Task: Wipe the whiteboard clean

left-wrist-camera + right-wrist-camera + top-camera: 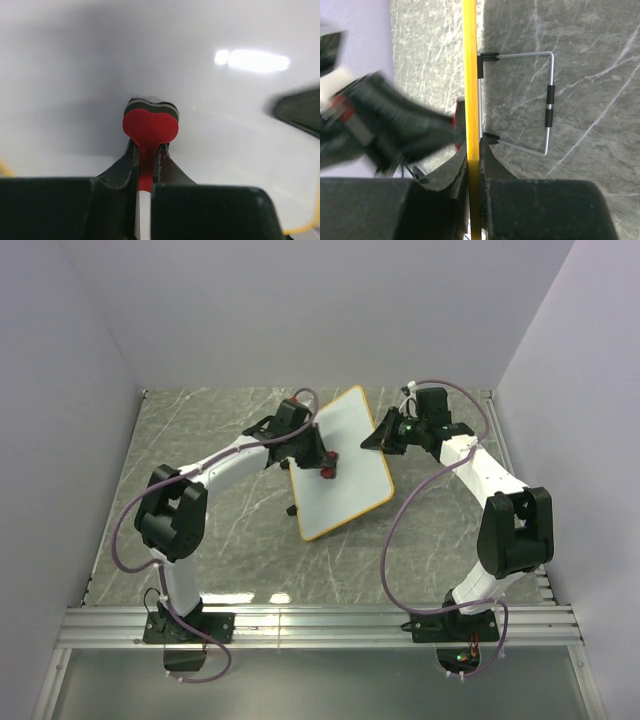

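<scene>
Next, my left gripper lets go of the small red eraser on the marble table [235,508] beside the whiteboard, level with the whiteboard's nearer black clip.
The whiteboard [345,465], white with an orange-yellow rim, stands tilted above the marble table in the middle of the top view. Its face shows no marks. My left gripper [322,457] is shut on a small red eraser [328,466] and presses it against the board's face; in the left wrist view the eraser [150,127] sits on the white board [100,60]. My right gripper [378,438] is shut on the board's right edge; the right wrist view shows the yellow rim [470,75] edge-on between my fingers [492,165].
A wire stand [547,100] with black clips hangs from the board's back over the grey marble table [200,440]. Plain walls close the table at left, back and right. A metal rail [320,625] runs along the near edge by the arm bases.
</scene>
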Robot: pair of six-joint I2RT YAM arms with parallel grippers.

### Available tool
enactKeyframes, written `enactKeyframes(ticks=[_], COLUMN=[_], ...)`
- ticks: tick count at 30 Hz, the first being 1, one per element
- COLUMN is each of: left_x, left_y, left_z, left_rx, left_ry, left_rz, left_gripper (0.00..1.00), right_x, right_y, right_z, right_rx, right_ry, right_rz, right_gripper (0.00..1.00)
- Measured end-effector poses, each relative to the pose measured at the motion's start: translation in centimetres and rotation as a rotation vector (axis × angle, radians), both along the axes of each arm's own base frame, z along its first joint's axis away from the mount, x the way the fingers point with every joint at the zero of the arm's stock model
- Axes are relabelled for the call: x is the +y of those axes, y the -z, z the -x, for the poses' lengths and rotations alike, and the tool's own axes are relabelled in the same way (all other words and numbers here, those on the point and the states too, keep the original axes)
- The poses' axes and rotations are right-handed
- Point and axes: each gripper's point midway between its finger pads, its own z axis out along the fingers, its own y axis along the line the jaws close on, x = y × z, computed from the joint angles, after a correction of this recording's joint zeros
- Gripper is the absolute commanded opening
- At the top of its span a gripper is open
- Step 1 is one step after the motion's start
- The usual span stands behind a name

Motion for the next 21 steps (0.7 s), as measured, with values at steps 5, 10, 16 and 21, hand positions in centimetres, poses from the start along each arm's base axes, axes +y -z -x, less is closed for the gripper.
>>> enactKeyframes(ticks=[5, 10, 16, 21], left_x=[7.5, 11.5, 14.2, 22.2], left_y=[5.5, 6.9, -2.6, -8.2], left_z=[-1.4, -0.5, -3.1, -4.8], left_rx=[0.123, 0.215, 0.040, -0.100], left_ry=[-0.150, -0.215, -0.285, -0.475], left_rz=[-0.094, -0.198, -0.144, -0.128], left_gripper=[0.00, 0.00, 0.00, 0.02], right_x=[0.3, 0.4, 0.4, 0.5], right_y=[-0.3, -0.4, -0.5, -0.6], right_z=[0.1, 0.1, 0.0, -0.1], right_rx=[-0.007, -0.010, -0.013, -0.013], right_ry=[-0.012, -0.015, -0.014, -0.009], right_rz=[-0.008, -0.008, -0.012, -0.020], right_gripper=[0.00, 0.00, 0.17, 0.81])
